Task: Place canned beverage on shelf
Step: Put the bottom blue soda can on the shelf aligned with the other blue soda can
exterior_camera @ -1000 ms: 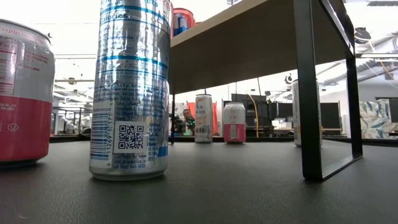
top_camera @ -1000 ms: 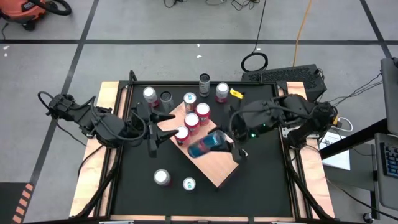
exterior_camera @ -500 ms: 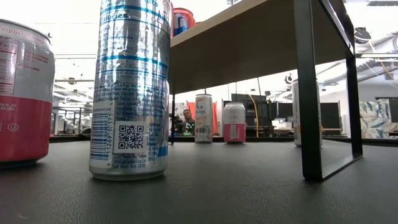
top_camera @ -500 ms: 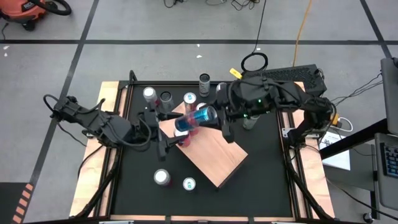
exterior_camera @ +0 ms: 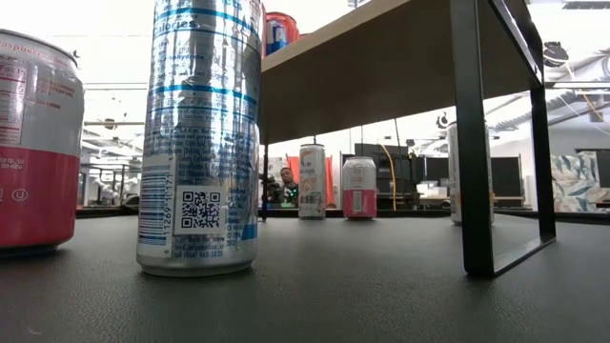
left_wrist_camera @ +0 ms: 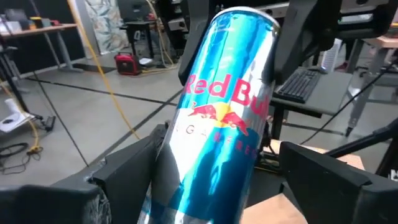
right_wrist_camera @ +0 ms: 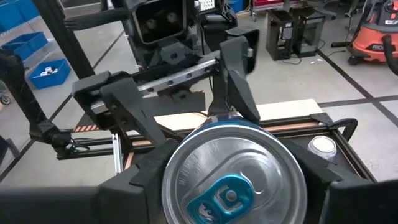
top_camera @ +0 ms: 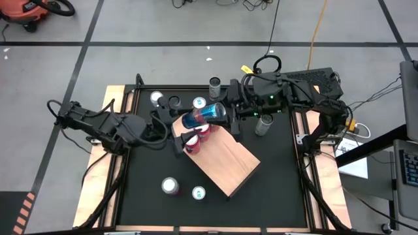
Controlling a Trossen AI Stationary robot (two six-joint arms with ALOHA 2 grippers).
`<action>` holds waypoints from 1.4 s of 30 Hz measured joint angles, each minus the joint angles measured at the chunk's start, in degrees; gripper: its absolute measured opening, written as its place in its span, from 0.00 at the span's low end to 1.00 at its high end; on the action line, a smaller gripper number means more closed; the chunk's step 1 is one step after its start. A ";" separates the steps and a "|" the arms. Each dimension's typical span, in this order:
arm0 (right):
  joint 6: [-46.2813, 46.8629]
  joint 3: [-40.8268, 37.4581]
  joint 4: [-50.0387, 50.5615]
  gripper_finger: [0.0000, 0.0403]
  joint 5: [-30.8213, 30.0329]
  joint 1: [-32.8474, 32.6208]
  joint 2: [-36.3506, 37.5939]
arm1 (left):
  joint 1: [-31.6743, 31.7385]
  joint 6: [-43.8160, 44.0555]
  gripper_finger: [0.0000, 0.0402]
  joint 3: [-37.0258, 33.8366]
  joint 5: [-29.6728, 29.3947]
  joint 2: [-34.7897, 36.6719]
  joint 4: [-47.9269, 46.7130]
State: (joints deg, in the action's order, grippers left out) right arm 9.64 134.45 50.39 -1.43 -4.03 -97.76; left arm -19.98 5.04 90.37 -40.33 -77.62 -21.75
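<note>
The blue can lies level, its lid facing my right gripper, so my left gripper should take the can's lower side (left_wrist_camera: 200, 171) and stand it upright before my right gripper regrasps.
A blue Red Bull can (top_camera: 206, 116) hangs roughly level above the far left end of the shelf (top_camera: 228, 163), a pale wood slab on black legs. My right gripper (top_camera: 228, 117) is shut on it from the right. My left gripper (top_camera: 181, 130) stands open at the can's other end. In the left wrist view the can (left_wrist_camera: 224, 118) fills the gap between that gripper's fingers. The right wrist view shows the can's lid (right_wrist_camera: 233, 183) head-on, with my left gripper (right_wrist_camera: 186, 87) beyond it. Pink cans (top_camera: 196, 138) stand on the shelf under the blue can. My right gripper pinches the can's side wall near its lid end (right_wrist_camera: 177, 168) between its two fingers. The fingers come roughly level from the table's right and lie along the can. The can is lifted clear, its bottom end toward my left gripper. My left gripper has a finger (left_wrist_camera: 134, 174) close against the can's lower wall (left_wrist_camera: 180, 180); I cannot tell whether it touches.
Two cans (top_camera: 170, 186) (top_camera: 198, 193) stand on the black table near the front and several more (top_camera: 215, 85) (top_camera: 263, 124) along the far side. In the low view a tall silver-blue can (exterior_camera: 200, 133) and a pink can (exterior_camera: 38, 143) stand close, beside a shelf leg (exterior_camera: 472, 143).
My right gripper has carried the blue can from above the shelf's middle toward the far edge and the left, and the can has swung until its bottom faces my left gripper. My left gripper has moved toward the right, up to the can.
</note>
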 joint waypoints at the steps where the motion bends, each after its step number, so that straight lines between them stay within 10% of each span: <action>1: -0.24 0.00 -0.02 0.52 0.02 0.00 0.00 | 0.50 0.00 0.85 0.00 1.06 0.00 -0.19; 23: -0.64 0.00 -0.29 0.53 0.22 -0.02 0.00 | 3.10 -5.82 0.62 -0.02 6.18 -0.09 -0.39; 42: 1.67 0.02 -1.35 0.87 0.69 1.33 4.37 | 3.10 2.15 0.61 -0.04 5.60 -0.13 16.82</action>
State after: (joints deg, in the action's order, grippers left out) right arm 11.31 134.47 49.04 -0.74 -2.70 -93.39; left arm -16.88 7.19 90.32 -34.73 -77.76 -4.94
